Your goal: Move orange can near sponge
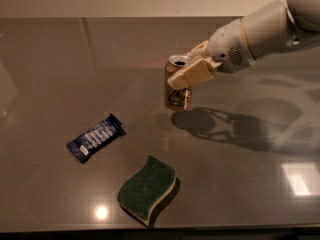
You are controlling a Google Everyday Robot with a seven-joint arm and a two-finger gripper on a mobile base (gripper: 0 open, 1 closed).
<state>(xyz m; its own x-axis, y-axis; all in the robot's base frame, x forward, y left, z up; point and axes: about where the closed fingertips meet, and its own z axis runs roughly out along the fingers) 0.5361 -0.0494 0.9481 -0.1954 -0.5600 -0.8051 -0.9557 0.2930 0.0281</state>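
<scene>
My gripper should set the orange can free on the dark table (180,146), at a spot that is just beyond the far edge of the sponge. The can is held upright above the table now.
The orange can (176,90) is upright with its silver top showing, held above the dark table, its shadow lying to the right below it. My gripper (189,68) is shut on the can's upper part, one cream finger (192,74) across its front, the white arm reaching in from the upper right. The sponge (147,188), green top over a pale cream layer, lies flat near the table's front edge, below and a little left of the can.
A flat dark-blue snack wrapper (95,137) lies left of the can and up-left of the sponge. The dark reflective table (50,74) ends just below the sponge. The arm's shadow (235,129) falls to the right.
</scene>
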